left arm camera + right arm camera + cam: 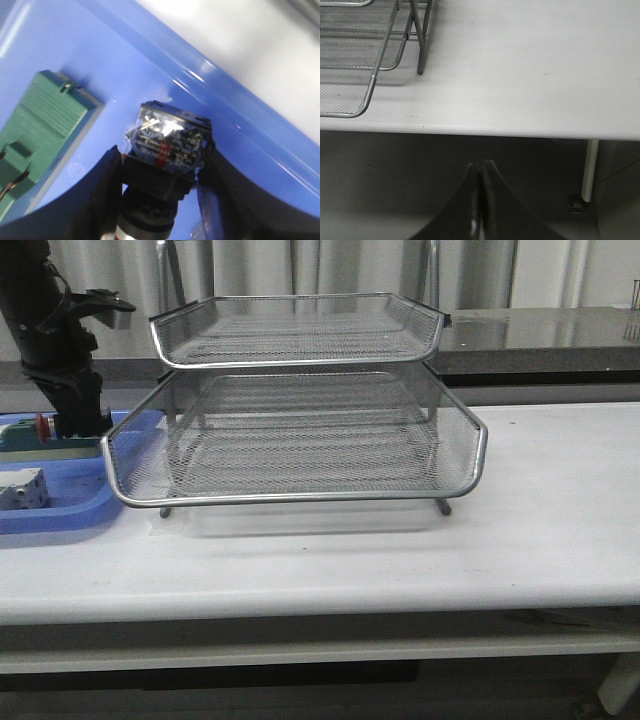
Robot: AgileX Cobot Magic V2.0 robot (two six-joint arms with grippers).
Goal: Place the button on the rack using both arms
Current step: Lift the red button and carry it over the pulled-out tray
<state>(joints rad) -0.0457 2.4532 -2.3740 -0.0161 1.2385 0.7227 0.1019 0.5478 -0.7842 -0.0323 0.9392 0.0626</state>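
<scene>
Next, I release the button from my left gripper on the middle of the rack's lower mesh tray (290, 452).
The button (167, 137) is held up off the floor of the blue bin, its clear-capped rear block facing the left wrist camera and its black and silver barrel toward the wrist. My left gripper (162, 150) is closed on it, with one black finger (107, 185) on each side of the black body. In the front view the left arm reaches down into the bin at the far left, and a bit of red (41, 424) shows beside the gripper (80, 422). The silver wire-mesh rack (300, 440) stands mid-table. My right gripper (481, 167) is shut and empty, above and in front of the table's front edge, to the right of the rack (360, 55).
The blue plastic bin (60, 515) sits left of the rack, touching its lower tray. It holds a green block (42, 125) next to the button and a white block (22, 490) nearer the front. A table leg (591, 170) shows at the right.
</scene>
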